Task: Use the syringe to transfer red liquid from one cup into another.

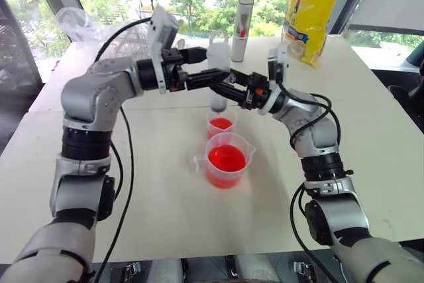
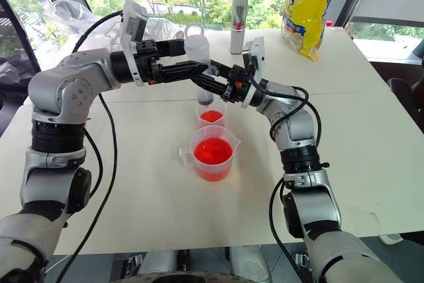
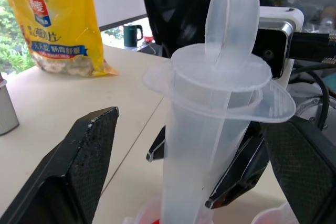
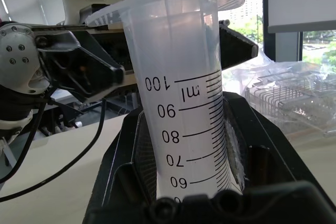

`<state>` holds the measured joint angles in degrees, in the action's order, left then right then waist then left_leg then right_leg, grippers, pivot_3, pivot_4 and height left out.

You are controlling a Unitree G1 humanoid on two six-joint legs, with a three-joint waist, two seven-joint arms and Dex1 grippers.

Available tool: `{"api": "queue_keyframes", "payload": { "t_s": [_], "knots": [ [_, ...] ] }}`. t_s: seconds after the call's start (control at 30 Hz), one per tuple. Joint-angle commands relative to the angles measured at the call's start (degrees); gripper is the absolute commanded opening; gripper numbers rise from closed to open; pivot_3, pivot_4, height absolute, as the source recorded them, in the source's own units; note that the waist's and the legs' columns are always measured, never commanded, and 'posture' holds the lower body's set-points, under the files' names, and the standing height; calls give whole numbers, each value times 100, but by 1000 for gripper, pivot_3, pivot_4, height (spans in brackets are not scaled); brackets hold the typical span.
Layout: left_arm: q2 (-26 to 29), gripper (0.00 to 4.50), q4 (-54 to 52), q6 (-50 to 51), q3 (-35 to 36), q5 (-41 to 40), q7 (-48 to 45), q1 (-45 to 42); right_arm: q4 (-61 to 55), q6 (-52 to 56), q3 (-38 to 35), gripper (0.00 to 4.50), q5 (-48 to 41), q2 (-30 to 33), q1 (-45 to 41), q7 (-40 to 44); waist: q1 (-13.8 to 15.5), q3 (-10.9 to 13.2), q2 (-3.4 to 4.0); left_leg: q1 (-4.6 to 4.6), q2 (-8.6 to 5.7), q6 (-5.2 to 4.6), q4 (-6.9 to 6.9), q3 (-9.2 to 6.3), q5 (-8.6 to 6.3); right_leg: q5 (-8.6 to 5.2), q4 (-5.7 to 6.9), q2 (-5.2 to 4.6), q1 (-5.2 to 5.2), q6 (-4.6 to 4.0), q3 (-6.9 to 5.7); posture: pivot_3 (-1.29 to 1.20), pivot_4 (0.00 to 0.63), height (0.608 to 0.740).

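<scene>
My right gripper is going to set the syringe, now upright over the small cup, free on the white table (image 1: pixel 281 134) beside the small cup, on the snack bag's side.
The syringe (image 1: pixel 218 64) stands upright over the small cup (image 1: pixel 221 124), which holds a little red liquid (image 2: pixel 211 116). My right gripper (image 1: pixel 228 91) is shut on the syringe's barrel (image 4: pixel 184 93), and the marked part of the barrel looks empty. The plunger's flange sits close to the barrel's flange (image 3: pixel 220 85). My left gripper (image 1: pixel 213 64) is open, its fingers (image 3: pixel 79 166) standing wide on either side of the syringe's top without touching it. The larger handled beaker (image 1: pixel 226 160) stands just in front of the small cup, about half full of red liquid (image 1: pixel 226 158).
A grey upright tube (image 1: pixel 242 28) and a yellow snack bag (image 1: pixel 311 11) stand at the table's far side. A crumpled clear plastic bag (image 1: pixel 76 21) lies at the far left. The white table (image 1: pixel 165 197) has free room in front and to both sides.
</scene>
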<state>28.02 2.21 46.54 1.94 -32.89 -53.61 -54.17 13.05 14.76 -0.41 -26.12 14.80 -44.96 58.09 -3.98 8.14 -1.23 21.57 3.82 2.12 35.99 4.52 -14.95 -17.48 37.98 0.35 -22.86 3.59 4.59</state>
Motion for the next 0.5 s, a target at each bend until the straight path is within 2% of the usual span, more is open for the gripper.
{"api": "queue_keyframes", "payload": {
  "t_s": [0.03,0.17,0.3,0.5],
  "knots": [
    [279,4426,-324,14,392,-165,83,31,-270,12,-60,1392,-143,-17,-96,-27,0,0,0,0,0,0,0,-1,0,0,0,0,0,0,0,0,150,740],
    [786,4426,-651,204,485,-290,-42,429,-276,30,-61,1392,-147,-12,-101,-36,-14,0,1,-6,1,0,-6,4,0,0,0,0,-1,0,4,0,150,740],
    [1535,4426,-1561,467,606,-521,-311,1545,-275,77,-114,1392,-154,23,-129,-78,-5,0,0,-6,4,1,-10,3,0,0,-1,-2,-2,-1,4,0,150,740],
    [1814,4426,-2221,288,633,-618,-307,2379,-305,193,-205,1392,-195,69,-239,-215,36,3,-10,-4,1,1,-2,0,0,0,-7,-13,8,-2,-1,0,150,740]
  ]
}}
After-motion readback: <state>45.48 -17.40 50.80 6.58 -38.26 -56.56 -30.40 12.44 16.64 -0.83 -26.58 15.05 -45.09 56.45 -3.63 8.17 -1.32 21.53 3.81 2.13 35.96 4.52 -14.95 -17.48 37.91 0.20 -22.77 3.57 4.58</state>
